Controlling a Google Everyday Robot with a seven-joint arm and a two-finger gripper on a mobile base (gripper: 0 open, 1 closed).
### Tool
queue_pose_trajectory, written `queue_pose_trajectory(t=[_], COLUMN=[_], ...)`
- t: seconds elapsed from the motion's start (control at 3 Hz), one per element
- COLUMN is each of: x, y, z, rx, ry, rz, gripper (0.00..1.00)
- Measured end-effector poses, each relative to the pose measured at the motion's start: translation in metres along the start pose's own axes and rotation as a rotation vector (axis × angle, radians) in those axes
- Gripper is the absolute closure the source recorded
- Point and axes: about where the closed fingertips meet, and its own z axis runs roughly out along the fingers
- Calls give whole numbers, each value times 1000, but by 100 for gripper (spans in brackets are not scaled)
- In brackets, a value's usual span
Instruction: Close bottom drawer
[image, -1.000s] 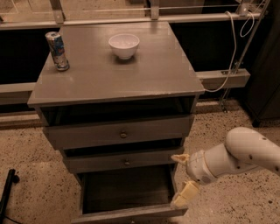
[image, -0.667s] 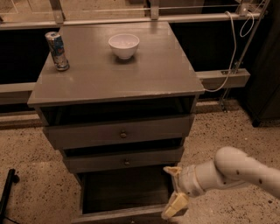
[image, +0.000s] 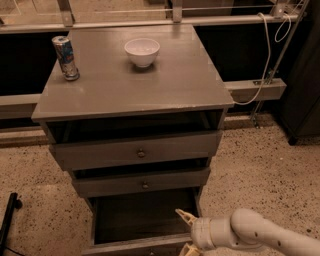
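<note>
My gripper next closes near the middle of the top edge of the bottom drawer's front (image: 172, 245).
The bottom drawer (image: 142, 219) is the lowest and narrowest of three grey-brown drawers. It stands pulled far out, showing its dark empty box; its low front (image: 135, 246) runs along the picture's bottom edge. My gripper (image: 185, 232) is at the drawer's right front corner, on a white arm (image: 255, 235) that comes in from the lower right. Its cream fingers (image: 184, 216) are spread apart and hold nothing. The lower finger is partly cut off by the picture's edge.
The cabinet top (image: 175, 85) carries a drink can (image: 65, 57) at the back left and a white bowl (image: 142, 51) at the back middle. The top drawer (image: 140, 151) and middle drawer (image: 142, 184) stand slightly out. A white cable (image: 272, 65) hangs at right. Speckled floor surrounds the cabinet.
My arm and gripper have dropped lower and moved left, from beside the middle drawer's right end down to the bottom drawer's right front corner.
</note>
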Motion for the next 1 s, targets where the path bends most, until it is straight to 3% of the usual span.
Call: queue_pose_trajectory(t=[0.33,1.0], x=[20,79], y=[13,41], z=[30,120], rx=[25,-45], ry=[-23,-94], rz=[-70,17], gripper=[0,0])
